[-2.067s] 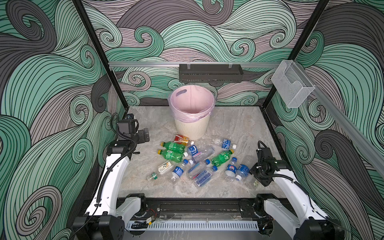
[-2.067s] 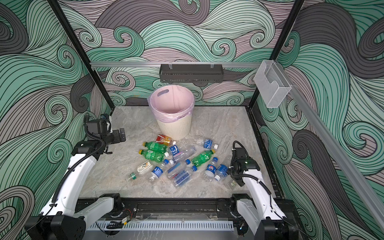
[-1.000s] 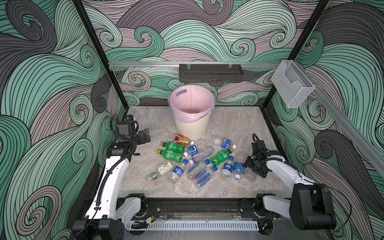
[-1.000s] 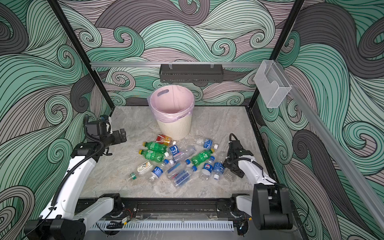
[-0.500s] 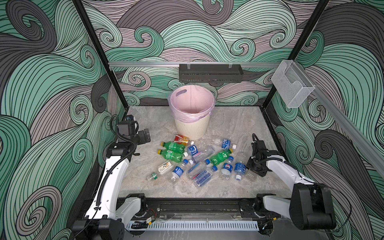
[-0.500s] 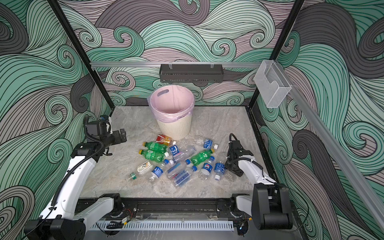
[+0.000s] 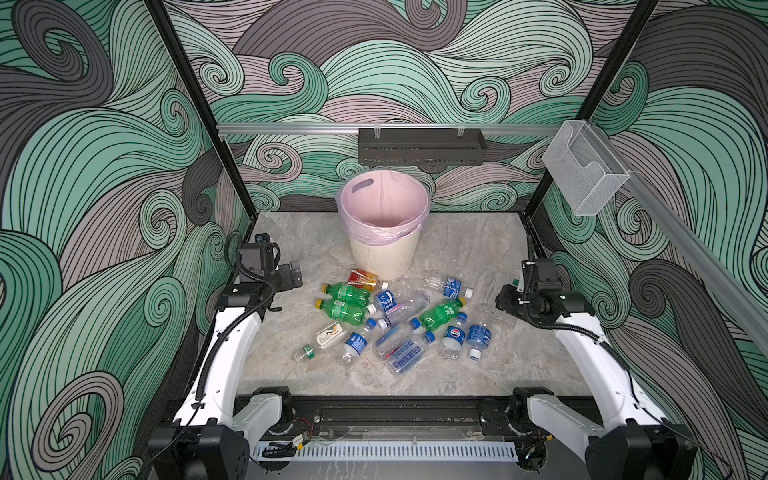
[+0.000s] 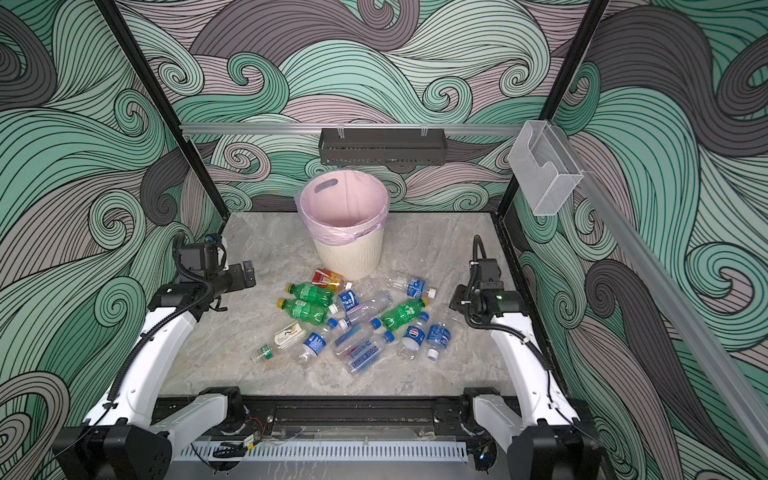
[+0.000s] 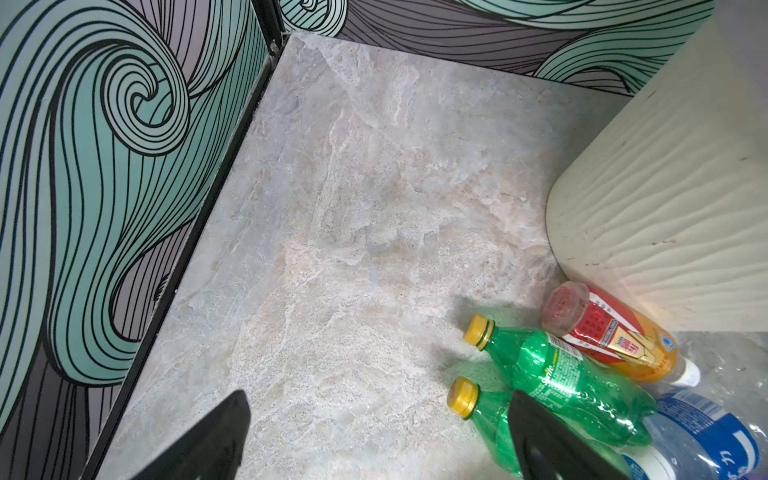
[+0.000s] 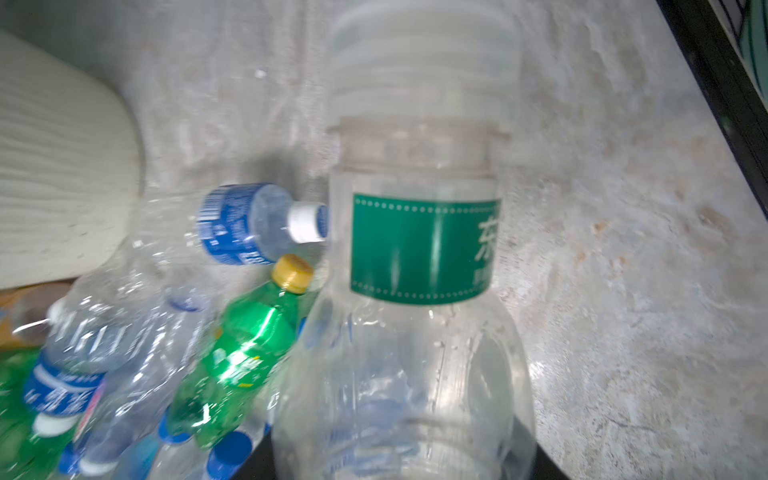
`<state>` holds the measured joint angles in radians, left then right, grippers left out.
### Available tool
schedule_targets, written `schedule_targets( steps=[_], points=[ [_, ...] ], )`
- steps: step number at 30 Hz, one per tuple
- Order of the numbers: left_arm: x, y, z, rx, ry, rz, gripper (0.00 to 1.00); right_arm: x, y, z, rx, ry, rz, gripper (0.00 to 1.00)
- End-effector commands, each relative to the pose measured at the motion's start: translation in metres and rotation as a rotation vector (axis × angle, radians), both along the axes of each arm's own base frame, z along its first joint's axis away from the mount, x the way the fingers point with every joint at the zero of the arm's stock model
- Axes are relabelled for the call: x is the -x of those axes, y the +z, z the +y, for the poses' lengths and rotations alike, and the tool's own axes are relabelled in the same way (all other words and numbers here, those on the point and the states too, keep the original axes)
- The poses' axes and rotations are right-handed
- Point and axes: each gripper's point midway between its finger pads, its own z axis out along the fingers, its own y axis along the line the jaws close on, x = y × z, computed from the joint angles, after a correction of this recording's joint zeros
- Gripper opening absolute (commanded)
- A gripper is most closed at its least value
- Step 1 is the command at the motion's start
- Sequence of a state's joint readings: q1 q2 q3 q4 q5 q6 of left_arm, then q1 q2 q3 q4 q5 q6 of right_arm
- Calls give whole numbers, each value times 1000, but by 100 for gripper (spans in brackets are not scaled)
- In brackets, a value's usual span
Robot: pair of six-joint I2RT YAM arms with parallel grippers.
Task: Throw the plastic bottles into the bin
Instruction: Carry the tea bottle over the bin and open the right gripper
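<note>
Next, I move my left gripper to the clear bottle in front of the two green bottles and close it on that bottle's cream label (image 7: 329, 334).
Several plastic bottles (image 7: 395, 320) (image 8: 357, 320) lie in a heap on the stone floor in front of the bin (image 7: 382, 257) (image 8: 347, 253), a cream ribbed wastebasket with a pink liner. My right gripper (image 7: 503, 303) (image 10: 403, 465) is shut on a clear bottle with a green label (image 10: 419, 249), held at the heap's right edge. Its fingers are mostly hidden behind that bottle. My left gripper (image 7: 291, 274) (image 9: 378, 399) hangs open and empty left of the heap. Near it lie two green bottles (image 9: 557, 365) and an orange-red labelled one (image 9: 611, 336) against the bin's wall (image 9: 665, 208).
A black perforated shelf (image 7: 419, 145) hangs on the back wall above the bin. A clear mesh-like box (image 7: 582, 170) sticks out of the right wall. Patterned walls close in on both sides, and a black rail (image 7: 395, 415) runs along the front.
My right gripper's jaws have closed on the clear green-labelled bottle and the wrist has come up a little. The left arm has stayed put.
</note>
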<state>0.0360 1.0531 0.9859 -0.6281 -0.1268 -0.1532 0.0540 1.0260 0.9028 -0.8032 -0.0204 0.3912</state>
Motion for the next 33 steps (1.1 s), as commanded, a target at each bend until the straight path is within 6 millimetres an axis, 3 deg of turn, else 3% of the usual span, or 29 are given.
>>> schedule_targets(
  steps=[1,9,13,18,20,22,25,29,33],
  points=[
    [5,3,1,-12,5,19,99,-3,25,35,-72,210,-85,46],
    [9,2,-12,48,-42,30,99,-24,76,108,-170,503,-214,44],
    [11,4,-17,71,-62,31,99,-51,135,150,-200,633,-323,46],
    [11,7,-24,111,-79,23,99,-118,235,216,-297,728,-535,44],
    [11,8,-28,129,-93,22,99,-154,265,237,-342,709,-593,59],
    [13,9,-30,137,-102,29,99,-186,276,252,-348,686,-608,78],
    [20,11,-34,139,-133,45,99,-200,281,264,-319,699,-609,86],
    [27,13,-40,132,-186,41,99,-189,281,266,-280,726,-615,88],
    [29,10,-49,127,-262,57,99,-166,269,254,-270,727,-613,89]
  ],
)
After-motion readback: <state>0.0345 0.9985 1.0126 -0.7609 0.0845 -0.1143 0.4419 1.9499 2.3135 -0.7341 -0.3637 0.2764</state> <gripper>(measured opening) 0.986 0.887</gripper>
